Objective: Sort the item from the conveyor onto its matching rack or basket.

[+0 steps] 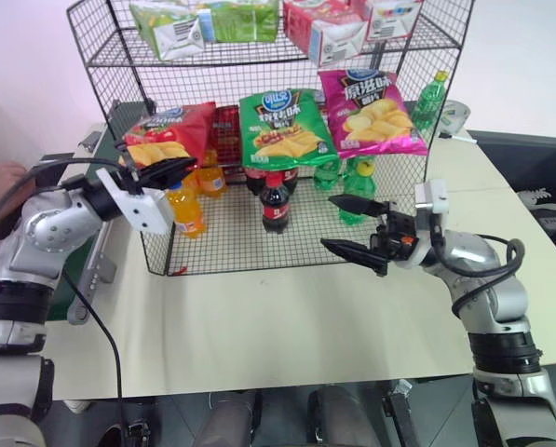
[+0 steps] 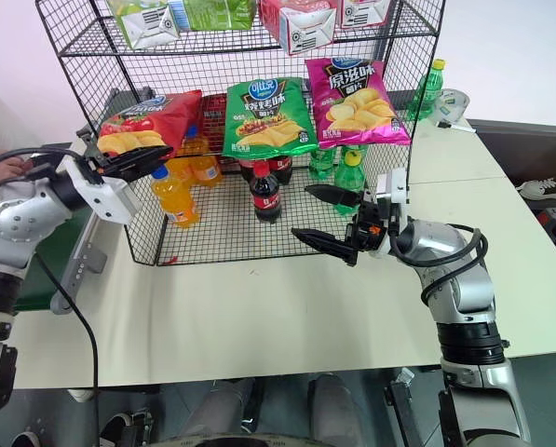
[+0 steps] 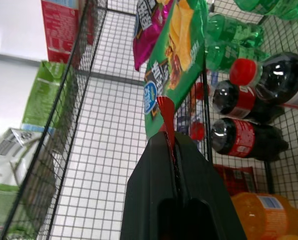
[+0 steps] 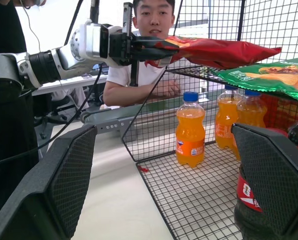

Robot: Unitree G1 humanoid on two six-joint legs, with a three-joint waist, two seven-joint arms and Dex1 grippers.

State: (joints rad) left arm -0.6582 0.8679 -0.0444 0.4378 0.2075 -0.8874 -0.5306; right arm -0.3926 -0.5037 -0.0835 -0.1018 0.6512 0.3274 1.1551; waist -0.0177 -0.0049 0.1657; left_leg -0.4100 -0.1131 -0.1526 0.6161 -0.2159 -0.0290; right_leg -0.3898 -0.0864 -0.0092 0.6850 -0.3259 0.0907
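Next, I release the red chip bag from my left gripper on the middle level [image 1: 179,136] beside the green chip bag, above the orange bottles. The red bag is held level over that tier.
My left gripper [image 1: 170,169] is shut on the near edge of the red chip bag [image 1: 170,130]. It holds the bag about level over the left end of the middle tier of the black wire rack [image 1: 427,84]. In the left wrist view a red corner of the bag [image 3: 166,120] is pinched between the shut fingers. The bag's far end sits beside the green chip bag [image 1: 282,126]. My right gripper [image 1: 329,222] stands open and empty in front of the rack's bottom tier. The conveyor [image 1: 96,270] runs along the table's left side, below my left arm.
A pink chip bag [image 1: 371,112] lies right of the green one. Orange bottles [image 1: 186,209], cola bottles [image 1: 274,200] and green bottles [image 1: 357,182] stand on the bottom tier, cartons [image 1: 180,28] on the top. A person [image 4: 149,50] sits behind the conveyor.
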